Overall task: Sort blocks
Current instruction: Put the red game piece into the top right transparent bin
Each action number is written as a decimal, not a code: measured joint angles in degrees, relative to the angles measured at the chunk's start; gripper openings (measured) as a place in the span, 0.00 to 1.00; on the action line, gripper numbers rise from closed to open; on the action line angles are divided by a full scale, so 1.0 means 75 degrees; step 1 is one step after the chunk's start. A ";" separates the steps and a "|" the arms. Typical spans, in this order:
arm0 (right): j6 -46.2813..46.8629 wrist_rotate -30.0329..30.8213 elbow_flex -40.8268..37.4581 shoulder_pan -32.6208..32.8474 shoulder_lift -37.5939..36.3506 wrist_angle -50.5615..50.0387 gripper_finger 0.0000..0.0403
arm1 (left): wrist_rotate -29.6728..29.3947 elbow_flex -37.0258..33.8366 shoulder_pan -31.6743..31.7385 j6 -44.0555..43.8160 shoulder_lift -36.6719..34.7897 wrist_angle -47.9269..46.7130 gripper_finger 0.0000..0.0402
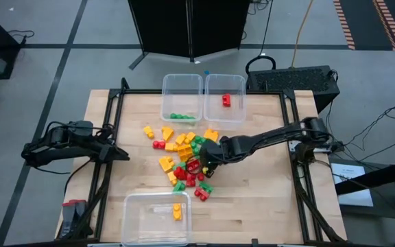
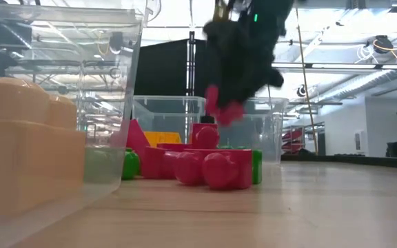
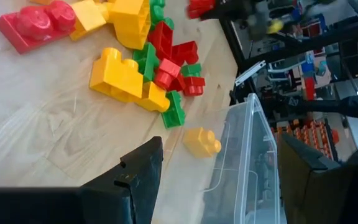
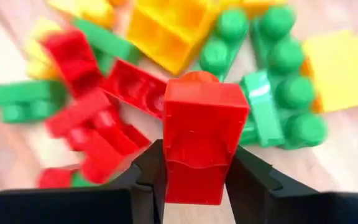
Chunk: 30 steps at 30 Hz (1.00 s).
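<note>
Next, I release the lifted red block from my right gripper in the far clear tub point(image 1: 219, 114), just in front of its red block.
A heap of red, green and yellow blocks point(image 1: 184, 161) lies in the middle of the table. My right gripper point(image 1: 196, 165) hangs over the heap, shut on a red block point(image 4: 201, 134) lifted above it; the low view shows that block point(image 2: 222, 109) in the air. My left gripper point(image 3: 219, 174) waits open at the table's left edge. Three clear tubs stand around the heap: the far left tub point(image 1: 182, 96) holds green blocks, the far right tub point(image 1: 225, 99) a red one, the near tub point(image 1: 156, 218) a yellow one. My right gripper pinches the red block point(image 4: 197, 180) between its two fingers point(image 4: 151, 177), one on each side wall. The fingers come from above, pointing down. The block is lifted clear of the heap, with its stud end point(image 4: 194, 78) pointing away from the gripper.
The table's frame rails point(image 1: 112, 137) run along the left and right edges. Loose blocks point(image 1: 201, 192) lie between the heap and the near tub. Bare wood point(image 1: 259, 206) shows at the table's near right part.
</note>
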 joint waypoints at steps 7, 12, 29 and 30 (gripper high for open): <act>-0.0981 0.1790 0.0493 -0.0712 -0.1373 -0.0121 0.27 | -0.0071 0.0000 -0.0002 0.0009 0.0000 0.0004 0.52; -0.1546 0.2372 0.0490 -0.2059 -0.1779 -0.0590 0.27 | -0.0082 0.0000 0.0000 0.0007 0.0000 -0.0038 0.52; -0.3350 -0.0209 0.0470 -0.5324 -0.0307 -0.0360 0.27 | -0.0214 0.0000 -0.0002 0.0154 0.0000 -0.0061 0.52; -0.3409 -0.0333 0.0470 -0.5361 -0.0238 -0.0355 0.27 | -0.0216 0.0000 0.0000 0.0154 0.0000 -0.0059 0.52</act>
